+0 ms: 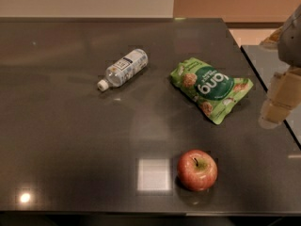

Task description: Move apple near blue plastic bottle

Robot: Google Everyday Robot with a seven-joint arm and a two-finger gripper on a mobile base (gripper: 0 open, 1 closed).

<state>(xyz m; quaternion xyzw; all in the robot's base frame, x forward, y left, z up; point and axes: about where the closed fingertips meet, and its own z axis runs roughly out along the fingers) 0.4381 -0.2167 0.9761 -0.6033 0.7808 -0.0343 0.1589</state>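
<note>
The gripper should next close around the apple's sides (202, 169) near the table's front edge, on the red apple.
A round red apple (197, 170) with a yellow-green patch at its stem sits upright near the front edge of the dark table (70, 140). The clear plastic bottle (122, 68) lies on its side at the table's middle left, white cap pointing to the front left. My gripper (281, 100) hangs at the far right edge of the view, above the table's right edge, well to the right of and behind the apple. It touches nothing.
A green snack bag (211, 88) lies flat between the bottle and the gripper. The table's right edge (263, 86) runs diagonally beside the gripper, with a second dark surface (268, 60) beyond it. Bright ceiling reflections show near the apple.
</note>
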